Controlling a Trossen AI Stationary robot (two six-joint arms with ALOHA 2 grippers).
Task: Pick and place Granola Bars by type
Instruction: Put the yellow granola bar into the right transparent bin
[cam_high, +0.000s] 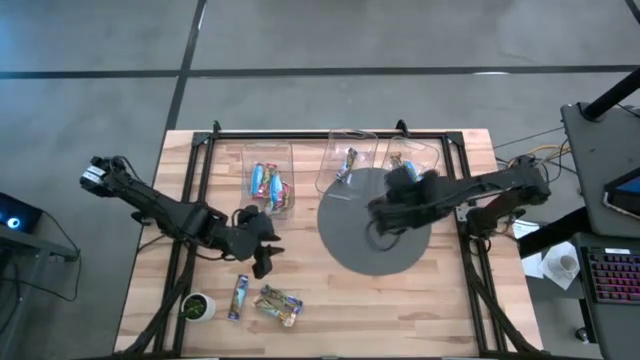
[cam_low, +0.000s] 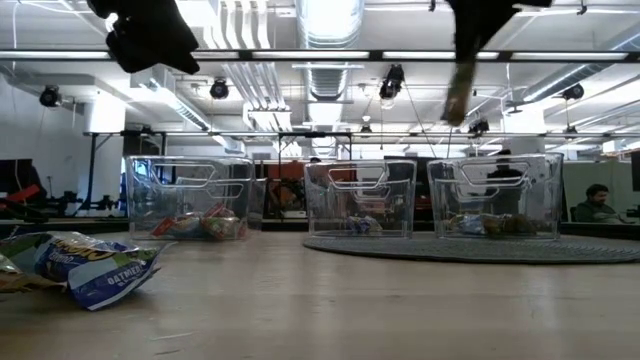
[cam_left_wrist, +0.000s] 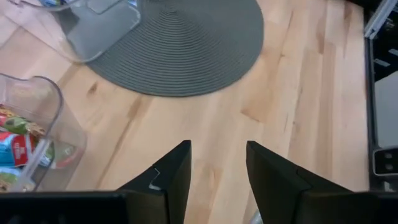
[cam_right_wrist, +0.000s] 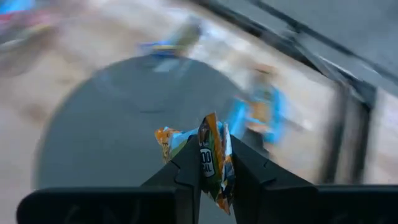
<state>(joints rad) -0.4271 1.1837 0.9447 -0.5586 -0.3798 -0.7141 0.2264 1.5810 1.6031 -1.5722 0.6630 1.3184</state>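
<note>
My right gripper should drop the granola bar onto the bars inside the clear bin (cam_high: 406, 190) (cam_right_wrist: 256, 124) nearest my right gripper.
My right gripper (cam_right_wrist: 214, 171) is shut on a granola bar (cam_right_wrist: 210, 155) in an orange, blue and white wrapper, high above the grey round mat (cam_high: 350, 250). The low view shows that bar (cam_low: 458, 95) hanging near the top of the picture. My left gripper (cam_left_wrist: 217, 165) stands open over bare wood left of the mat (cam_high: 262, 262), with nothing between its fingers. Two more bars (cam_high: 238, 297) (cam_high: 278, 305) lie flat on the table near the front left. Other bars lie inside the three clear bins at the far side. My right gripper pinches the bar's wrapper (cam_right_wrist: 208, 163) between its two fingers, slanting down from above. The wrapper stands edge-on in the gap, and a crumpled part sticks out past the fingertips. The bar hangs below the fingers (cam_low: 458, 100), lifted clear of the mat and table.
Three clear bins stand in a row at the far edge: left (cam_high: 270, 150), middle (cam_high: 350, 136), right (cam_high: 425, 152). A small green and white object (cam_high: 198, 306) sits at the front left corner. Black frame rails (cam_high: 190, 200) run along the table's sides.
</note>
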